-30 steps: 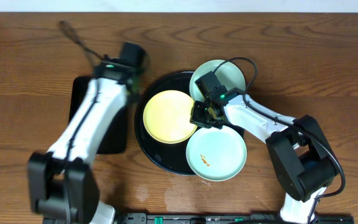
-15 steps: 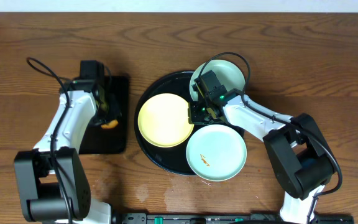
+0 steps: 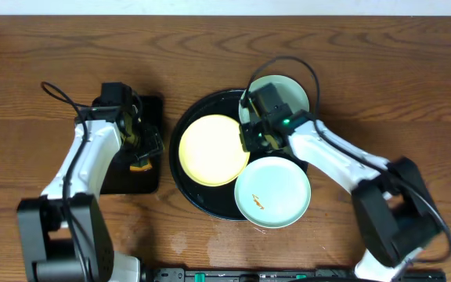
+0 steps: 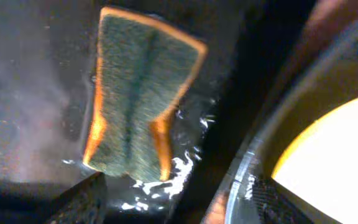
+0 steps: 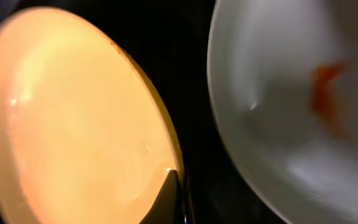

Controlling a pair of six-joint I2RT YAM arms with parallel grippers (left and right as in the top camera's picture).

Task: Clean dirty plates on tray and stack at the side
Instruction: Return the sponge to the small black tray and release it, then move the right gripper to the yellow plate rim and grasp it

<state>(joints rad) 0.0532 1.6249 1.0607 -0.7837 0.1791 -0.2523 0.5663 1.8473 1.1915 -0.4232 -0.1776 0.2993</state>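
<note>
My right gripper is going to lose its grip on the yellow plate as it rises, and the plate will stay on the round black tray (image 3: 223, 137), against the back mint plate.
A pale yellow plate (image 3: 214, 149) lies on the left of the round black tray (image 3: 185, 188). My right gripper (image 3: 250, 141) is shut on its right rim; the wrist view shows a dark fingertip (image 5: 176, 186) on the yellow plate (image 5: 73, 124)'s edge. One mint plate (image 3: 272, 192) with an orange smear overlaps the tray's front right. A second mint plate (image 3: 286, 92) sits at the back right, half hidden by the arm. My left gripper (image 3: 141, 145) hangs open over the small rectangular tray (image 3: 120, 178), its fingers wide apart just after releasing a green-and-orange sponge (image 4: 138, 93).
The sponge (image 3: 139, 164) lies flat on the wet rectangular tray, just left of the round tray's rim (image 4: 241, 180). The smeared mint plate (image 5: 278, 93) lies close beside the yellow one. A cable (image 3: 57, 94) trails behind the left arm.
My left arm moved a short way left, over the rectangular tray, then opened and let the sponge go. The right gripper kept its hold; the yellow plate shifted slightly.
</note>
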